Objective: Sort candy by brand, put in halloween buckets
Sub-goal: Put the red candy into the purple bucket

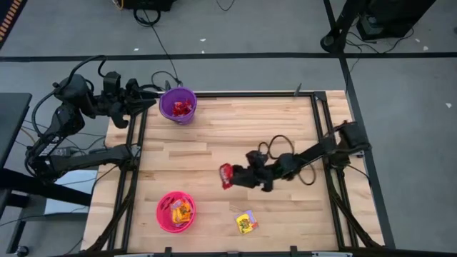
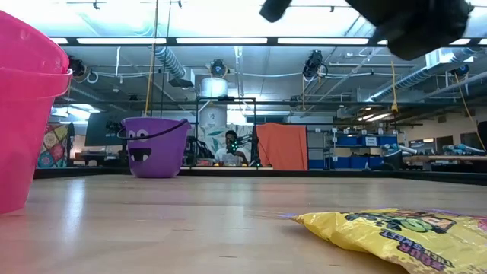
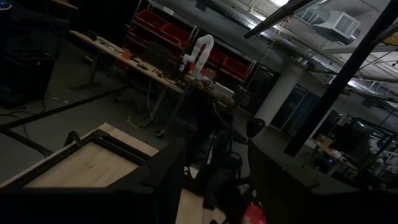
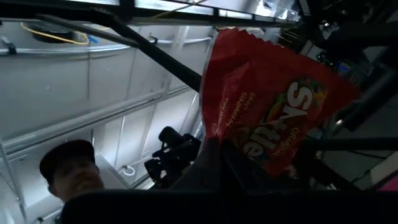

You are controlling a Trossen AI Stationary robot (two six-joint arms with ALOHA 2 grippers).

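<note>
My right gripper should drop the red candy packet. It will land on the red packets inside the purple bucket (image 1: 179, 111). The red candy packet is now above the table's middle.
My right gripper (image 1: 232, 175) is shut on a red candy packet (image 1: 226, 175) above the middle of the table. A yellow packet (image 1: 247, 223) lies flat near the front edge; it also shows in the low view (image 2: 396, 228). The purple bucket (image 1: 178, 105) stands at the far left with red packets inside. The pink bucket (image 1: 176, 211) stands at the near left with yellow packets inside. My left gripper (image 1: 151, 98) is open, beside the purple bucket's left side, above the table's far left corner. My right gripper pinches one end of the red packet (image 4: 249, 155) between its two fingers. The fingers come about level from the table's right. The packet sticks out past the fingertips, lifted clear of the table.
A dark frame rail (image 1: 314, 121) runs along the table's right side and another along the left side (image 1: 139, 143). A person (image 4: 68, 168) shows in the right wrist view beyond the table. Bare wood lies between the two buckets.
</note>
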